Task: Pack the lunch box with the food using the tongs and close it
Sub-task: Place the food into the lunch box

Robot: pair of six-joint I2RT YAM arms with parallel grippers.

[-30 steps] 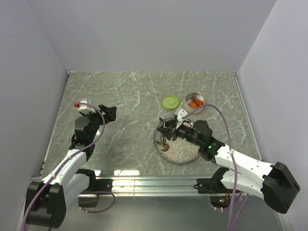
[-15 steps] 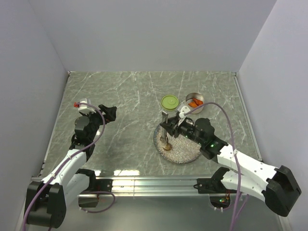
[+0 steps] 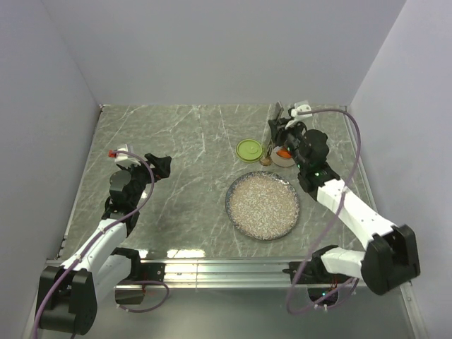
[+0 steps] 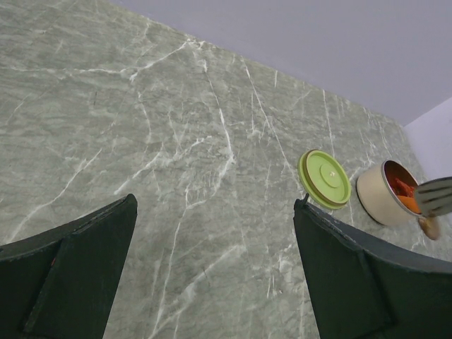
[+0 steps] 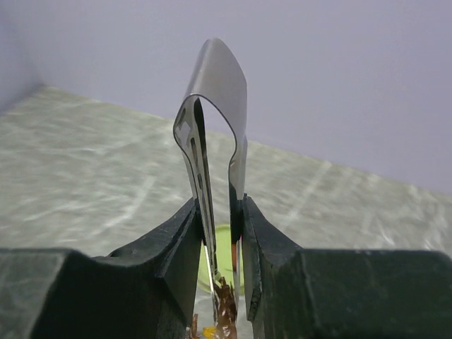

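Note:
The brown piece will go from the tongs in my right gripper into the steel lunch box [image 3: 284, 149], among the orange food.
The tongs [image 5: 215, 141] stand upright in my right gripper [image 5: 220, 219], which is shut on their two arms. Their tips pinch a dark brown piece of food [image 5: 226, 307]. From above, my right gripper [image 3: 278, 134] hovers at the back right, and the brown piece [image 3: 266, 159] hangs at the left rim of the steel lunch box [image 3: 288, 157], which holds orange food [image 4: 402, 189]. The lime-green lid [image 3: 248, 149] lies flat just left of the box. My left gripper [image 3: 159, 166] stands open over bare table on the left, far from all of this.
The large speckled grey plate [image 3: 263, 206] sits in front of the lunch box with no food showing on it. White walls close in the marble table on three sides. The right arm reaches along the table's right side.
My right arm has lifted the tongs with the brown piece off the plate and carried them back and right to the lunch box. The left arm has not moved.

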